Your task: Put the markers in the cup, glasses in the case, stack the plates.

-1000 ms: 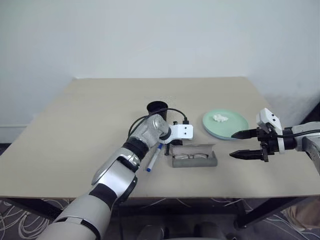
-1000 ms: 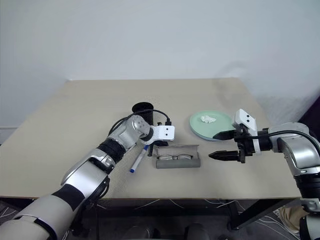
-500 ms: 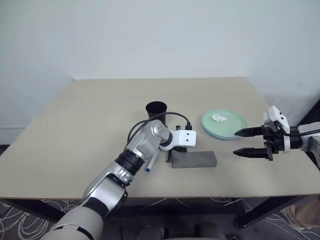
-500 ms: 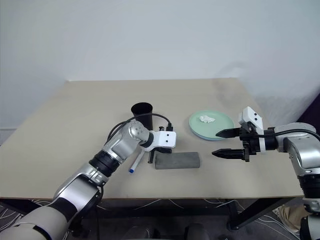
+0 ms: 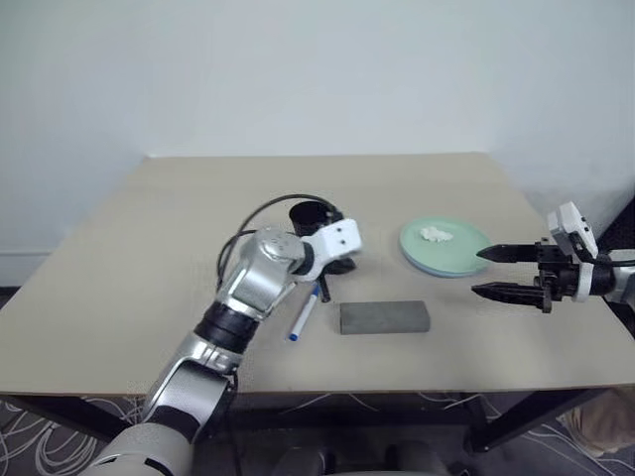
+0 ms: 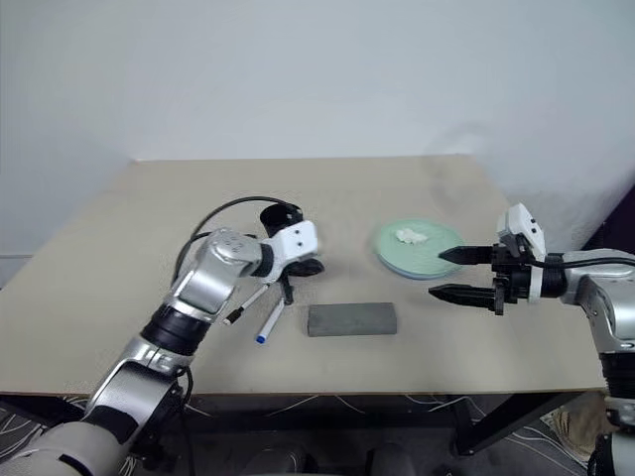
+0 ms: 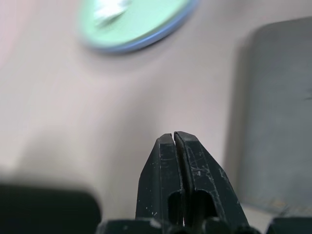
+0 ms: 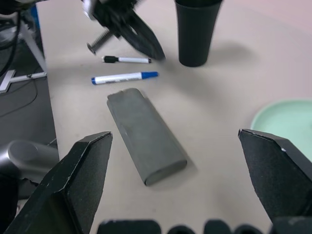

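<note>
My empty, shut left gripper is past the blue-capped marker; it should open, back up, grab the marker near its cap (image 5: 317, 290), then lift.
The grey case (image 5: 385, 317) lies shut at the table's middle, and the glasses are hidden from view. My left gripper (image 5: 345, 265) hovers shut and empty in front of the black cup (image 5: 308, 212), up and to the left of the case. A blue-capped marker (image 5: 304, 313) lies left of the case, with a black-capped marker (image 6: 239, 308) beyond it. The mint green plate (image 5: 458, 254) rests on a light blue plate whose edge (image 7: 146, 43) shows beneath. My right gripper (image 5: 477, 273) stands open and empty just right of the plates.
A small white lump (image 5: 434, 234) sits on the green plate. The table's right edge (image 5: 556, 297) runs under my right gripper. A black cable (image 5: 260, 213) loops over my left wrist beside the cup.
The case was open with the glasses inside, and its lid is now down. My left gripper rose and drew back left toward the cup. My right gripper drifted slightly right.
</note>
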Robot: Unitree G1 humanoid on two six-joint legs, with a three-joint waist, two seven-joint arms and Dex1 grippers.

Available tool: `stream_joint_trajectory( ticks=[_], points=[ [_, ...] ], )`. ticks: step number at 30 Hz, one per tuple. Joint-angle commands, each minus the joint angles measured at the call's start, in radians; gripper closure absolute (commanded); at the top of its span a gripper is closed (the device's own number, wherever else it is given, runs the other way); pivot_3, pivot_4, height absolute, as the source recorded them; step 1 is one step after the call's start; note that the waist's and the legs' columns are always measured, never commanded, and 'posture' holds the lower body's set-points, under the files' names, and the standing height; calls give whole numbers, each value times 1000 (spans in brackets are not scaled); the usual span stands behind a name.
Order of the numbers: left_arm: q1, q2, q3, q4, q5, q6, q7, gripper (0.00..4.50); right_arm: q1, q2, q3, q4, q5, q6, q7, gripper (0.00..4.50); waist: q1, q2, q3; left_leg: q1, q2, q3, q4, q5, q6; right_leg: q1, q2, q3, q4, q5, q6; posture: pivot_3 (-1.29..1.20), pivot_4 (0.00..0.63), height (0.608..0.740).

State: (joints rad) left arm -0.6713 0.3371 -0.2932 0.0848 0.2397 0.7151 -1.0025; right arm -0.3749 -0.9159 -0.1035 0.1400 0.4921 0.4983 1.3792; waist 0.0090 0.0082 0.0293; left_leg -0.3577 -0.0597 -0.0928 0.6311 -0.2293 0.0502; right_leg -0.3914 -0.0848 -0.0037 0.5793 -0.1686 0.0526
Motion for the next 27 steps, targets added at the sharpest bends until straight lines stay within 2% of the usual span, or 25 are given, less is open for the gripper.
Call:
stream_joint_trajectory(
  ticks=[1,8,9,11,22,23,27],
  points=[
    [21,20,37,-98,-27,151,45,4462,-15,3,-28,-7,14,-20,0,0,0,0,0,0,0,0,0,0,0,0,0,0,0,0,0,0,0,732],
    [-24,25,47,-57,-77,335,129,4462,-45,23,9,10,-6,-26,-1,0,0,-1,0,0,0,0,1,-1,-2,0,0,0,0,0,0,0,0,732],
    [-34,23,46,-45,-86,349,141,4300,-47,26,15,9,-9,-27,0,0,0,-1,0,0,0,0,1,-1,-2,0,0,0,0,0,0,0,0,732],
    [-48,23,40,-28,-100,362,158,3914,-47,29,21,8,-12,-28,0,0,0,-1,0,0,0,0,1,-1,-2,0,0,0,0,0,0,0,0,732],
    [-111,27,-28,-1,-148,447,243,213,-44,42,31,-8,-13,-24,-16,0,0,-1,0,0,-1,0,0,-1,-3,0,0,1,0,0,0,0,0,732],
    [-126,19,-31,-1,-154,474,251,41,-43,44,32,-10,-14,-25,-16,0,0,-1,0,0,-1,0,0,-2,-4,0,0,1,0,0,0,0,0,732],
    [-159,-17,-15,-11,-181,535,298,41,-46,46,40,-14,-15,-20,-17,0,0,-1,0,0,-1,0,0,-2,-4,0,0,1,0,0,0,0,0,732]
  ],
)
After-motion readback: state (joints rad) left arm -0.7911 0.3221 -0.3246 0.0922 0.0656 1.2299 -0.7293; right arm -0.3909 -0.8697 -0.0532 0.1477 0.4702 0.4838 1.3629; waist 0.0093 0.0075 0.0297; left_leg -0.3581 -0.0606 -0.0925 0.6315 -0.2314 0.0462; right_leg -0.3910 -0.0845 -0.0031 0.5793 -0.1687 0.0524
